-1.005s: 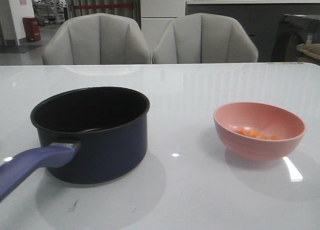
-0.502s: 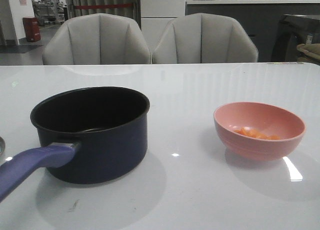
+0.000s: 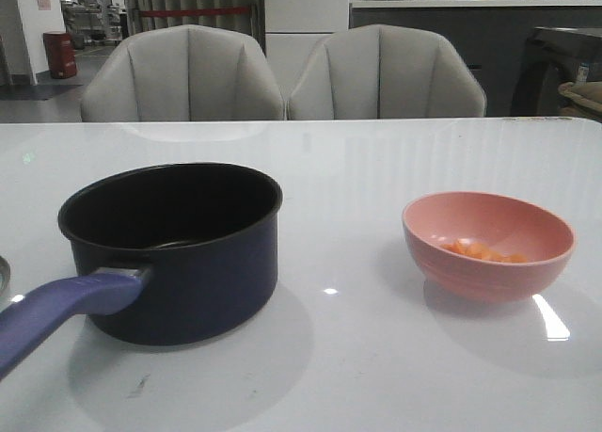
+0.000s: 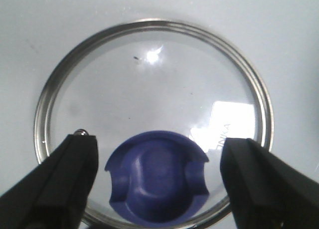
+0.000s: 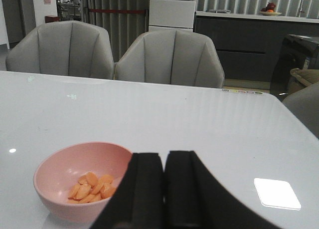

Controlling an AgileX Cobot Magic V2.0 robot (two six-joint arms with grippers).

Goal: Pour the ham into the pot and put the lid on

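Observation:
Next, my right gripper closes on the pink bowl's rim [image 3: 567, 227] [image 5: 130, 157], on the side farthest from the dark navy pot.
The dark navy pot [image 3: 188, 263] stands at the left of the table, its purple-blue handle [image 3: 56, 310] pointing toward the front left; I see nothing in it. Orange ham slices [image 3: 484, 251] lie in a pink bowl [image 3: 489, 277] on the right. The glass lid [image 4: 149, 89] with steel rim lies flat on the table under my left gripper [image 4: 160, 146], which is open, its fingers apart on either side of the blue knob [image 4: 157, 176]. My right gripper [image 5: 165, 159] is shut and empty, beside the pink bowl [image 5: 50, 189] with the ham [image 5: 92, 185]. Neither gripper shows in the front view.
Two grey chairs [image 3: 282, 74] stand behind the table's far edge. A sliver of metal rim [image 3: 2, 274] shows at the left border of the front view. A bright light reflection [image 5: 276, 193] lies on the glossy white tabletop.
A thin sliver of a metal rim has come into the front view at its left edge. Pot, bowl and ham have not moved.

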